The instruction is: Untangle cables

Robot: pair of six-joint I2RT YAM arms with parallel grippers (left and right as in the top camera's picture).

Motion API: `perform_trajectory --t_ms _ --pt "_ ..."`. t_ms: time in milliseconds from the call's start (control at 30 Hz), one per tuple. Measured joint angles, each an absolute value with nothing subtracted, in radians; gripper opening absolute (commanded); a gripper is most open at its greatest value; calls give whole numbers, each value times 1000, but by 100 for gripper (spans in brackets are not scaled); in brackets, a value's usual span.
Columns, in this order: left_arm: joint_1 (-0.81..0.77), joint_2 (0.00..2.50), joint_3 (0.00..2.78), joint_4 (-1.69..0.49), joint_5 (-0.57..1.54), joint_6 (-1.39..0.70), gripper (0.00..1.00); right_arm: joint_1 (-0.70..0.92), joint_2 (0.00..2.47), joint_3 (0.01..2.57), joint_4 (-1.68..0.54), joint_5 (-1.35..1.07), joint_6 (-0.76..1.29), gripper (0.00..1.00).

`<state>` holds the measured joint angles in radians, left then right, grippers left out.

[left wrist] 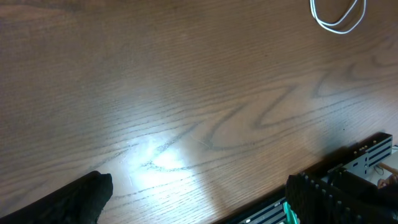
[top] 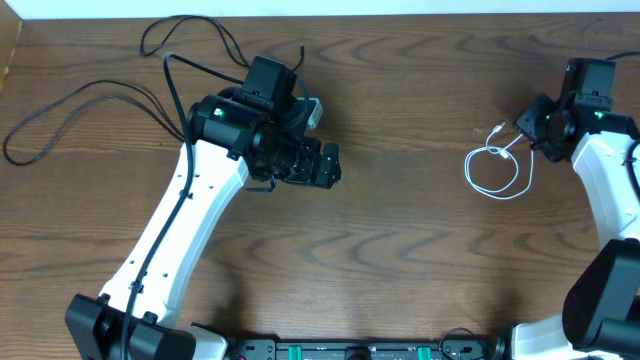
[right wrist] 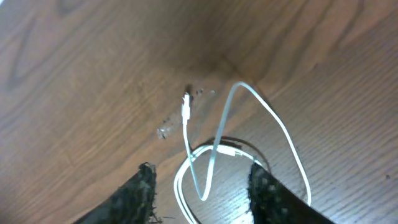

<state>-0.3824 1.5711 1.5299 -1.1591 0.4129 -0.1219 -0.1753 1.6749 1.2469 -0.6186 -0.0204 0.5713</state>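
The white cable's crossed loops are far from my left gripper, so my right gripper will pinch the bend (right wrist: 203,196) between its fingers and bring the cable over.
The white cable (top: 495,165) lies in a loose coil on the right of the table, one plug end (right wrist: 185,104) pointing away. My right gripper (top: 531,128) hovers at its far right edge. In the right wrist view its fingers (right wrist: 205,196) are open on either side of the cable's loops (right wrist: 214,149), not touching them. Two black cables lie spread at the far left, a long loop (top: 75,95) and another behind it (top: 170,25). My left gripper (top: 333,165) is over bare wood mid-table, open and empty (left wrist: 199,202). The white cable also shows at the top right of the left wrist view (left wrist: 339,22).
The wooden table (top: 400,260) is dark brown. The arms' base rail (top: 350,350) runs along the front edge and shows in the left wrist view (left wrist: 367,155). The black cables run close behind the left arm's wrist (top: 250,105).
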Motion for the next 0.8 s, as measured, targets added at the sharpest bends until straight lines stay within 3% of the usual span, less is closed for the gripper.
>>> perform_trajectory --t_ms 100,267,600,800 --pt "-382 1571 1530 -1159 413 -122 95 -175 1700 1247 -620 -16 570 61" --pt "-382 1571 1530 -1159 413 -122 95 -175 1781 1246 -620 -15 570 59" --pt "-382 1571 1530 -1159 413 -122 95 -175 1814 1241 -586 -21 569 22" --pt "-382 1571 1530 -1159 413 -122 95 -175 1814 1241 -575 -29 572 17"
